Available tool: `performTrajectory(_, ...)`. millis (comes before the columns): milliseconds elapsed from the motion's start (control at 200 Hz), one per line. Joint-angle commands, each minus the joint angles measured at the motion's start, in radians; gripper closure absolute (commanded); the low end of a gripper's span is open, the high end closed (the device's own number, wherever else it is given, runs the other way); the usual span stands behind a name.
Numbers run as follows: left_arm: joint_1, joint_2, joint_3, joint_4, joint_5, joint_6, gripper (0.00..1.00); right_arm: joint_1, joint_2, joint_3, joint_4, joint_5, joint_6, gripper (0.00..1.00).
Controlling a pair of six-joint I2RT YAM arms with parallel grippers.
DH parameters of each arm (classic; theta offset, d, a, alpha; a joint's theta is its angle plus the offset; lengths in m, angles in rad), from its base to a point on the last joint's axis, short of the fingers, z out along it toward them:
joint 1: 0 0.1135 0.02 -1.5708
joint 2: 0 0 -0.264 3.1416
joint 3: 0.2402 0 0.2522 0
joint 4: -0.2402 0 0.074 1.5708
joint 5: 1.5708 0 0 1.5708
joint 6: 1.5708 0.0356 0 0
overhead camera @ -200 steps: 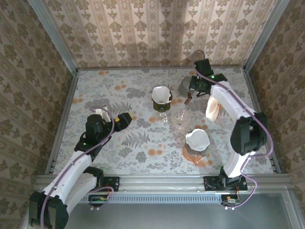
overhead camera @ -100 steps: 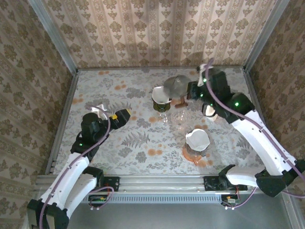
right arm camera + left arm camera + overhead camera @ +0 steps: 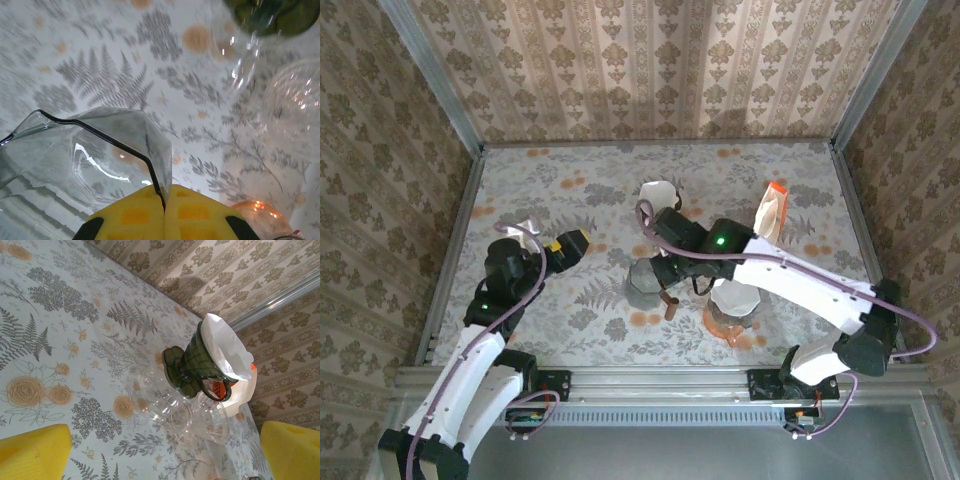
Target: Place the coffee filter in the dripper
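Note:
My right gripper is going to release the smoky grey glass dripper on the table point(image 3: 655, 304) next to the orange dripper.
My right gripper point(image 3: 164, 192) is shut on the rim of a smoky grey glass dripper point(image 3: 95, 150), with no filter showing inside it. Seen from above, this dripper point(image 3: 641, 286) hangs low over the middle of the table under the right gripper point(image 3: 658, 278). A green dripper point(image 3: 200, 362) lined with a white coffee filter point(image 3: 227, 347) stands at the back centre point(image 3: 659, 197). An orange dripper point(image 3: 733, 303) holding another white filter sits front right. My left gripper point(image 3: 160, 460) is open and holds nothing, its yellow fingers point(image 3: 30, 452) wide apart, left of centre point(image 3: 572, 246).
Clear glass stands point(image 3: 167, 402) sit just in front of the green dripper, close to my right arm. A white filter pack with an orange top point(image 3: 772, 213) stands at the back right. Patterned walls enclose the table point(image 3: 550, 180) on three sides.
The right arm has swung from the back right to the table's middle, carrying the grey dripper. The left arm has barely shifted, its gripper still open.

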Motion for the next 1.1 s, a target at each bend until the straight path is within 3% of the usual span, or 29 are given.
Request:
performTrajectory(0,0.007,-0.004,0.019,-0.019,0.026,0.026,0.02,0.005,0.028,-0.04,0.062,-0.014,0.034,1.0)
performTrajectory(550,0.014,0.013,-0.002,0.001,0.037,0.025,0.0,0.019,0.129,-0.17,0.166,0.056,0.039,1.0)
performTrajectory(1095,0.02,0.024,-0.007,0.006,0.038,0.022,0.0,0.019,0.136,-0.166,0.157,0.089,0.024,0.74)
